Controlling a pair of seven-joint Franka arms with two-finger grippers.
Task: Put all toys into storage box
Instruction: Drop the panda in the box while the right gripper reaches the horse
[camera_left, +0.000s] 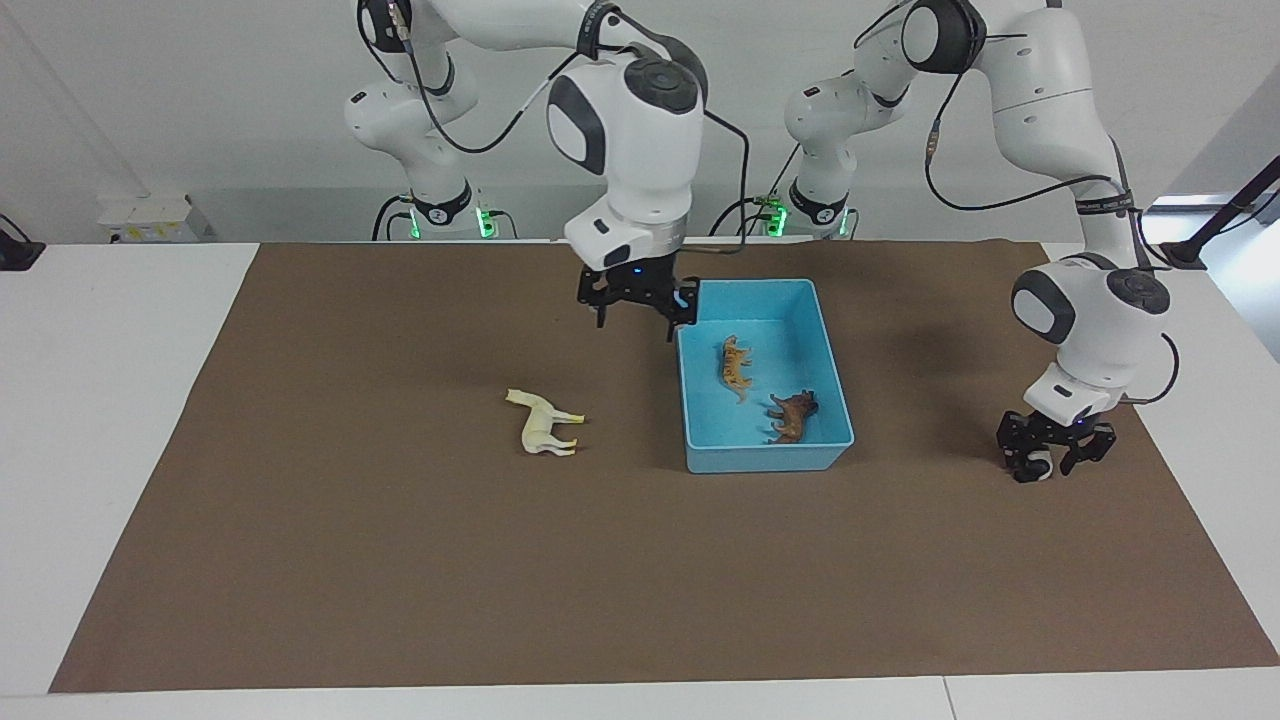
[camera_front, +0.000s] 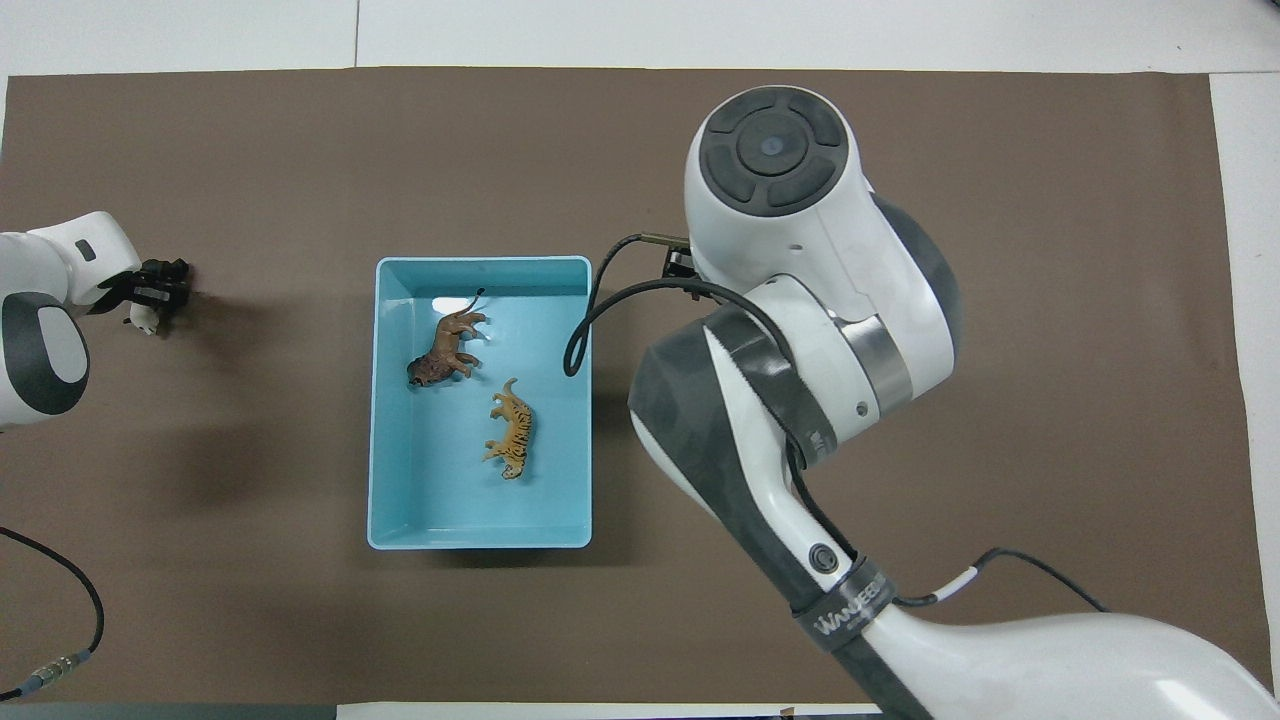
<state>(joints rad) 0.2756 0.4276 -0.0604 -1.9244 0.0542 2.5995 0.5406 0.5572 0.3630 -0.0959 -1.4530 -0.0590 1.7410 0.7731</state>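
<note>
Next, my left gripper releases the panda in the light blue storage box (camera_front: 465, 437), beside the orange tiger.
The light blue storage box (camera_left: 765, 458) (camera_front: 480, 540) stands mid-table. The orange tiger (camera_left: 737, 365) (camera_front: 510, 440) and the brown lion (camera_left: 793, 415) (camera_front: 447, 350) lie inside it. The cream-white horse (camera_left: 543, 425) lies on its side on the mat beside the box, toward the right arm's end; the right arm hides it in the overhead view. My right gripper (camera_left: 640, 318) is open and empty, up over the mat beside the box, near the box's corner farthest from the robots. My left gripper (camera_left: 1052, 462) (camera_front: 150, 300) is low at the mat toward the left arm's end, shut on a small white-and-black toy, the panda (camera_left: 1040, 466) (camera_front: 143, 318).
A brown mat (camera_left: 400, 560) covers most of the white table (camera_left: 90, 400). A black stand (camera_left: 1230, 215) rises at the left arm's end, near the robots. The right arm's cable (camera_front: 590, 320) hangs over the box's wall.
</note>
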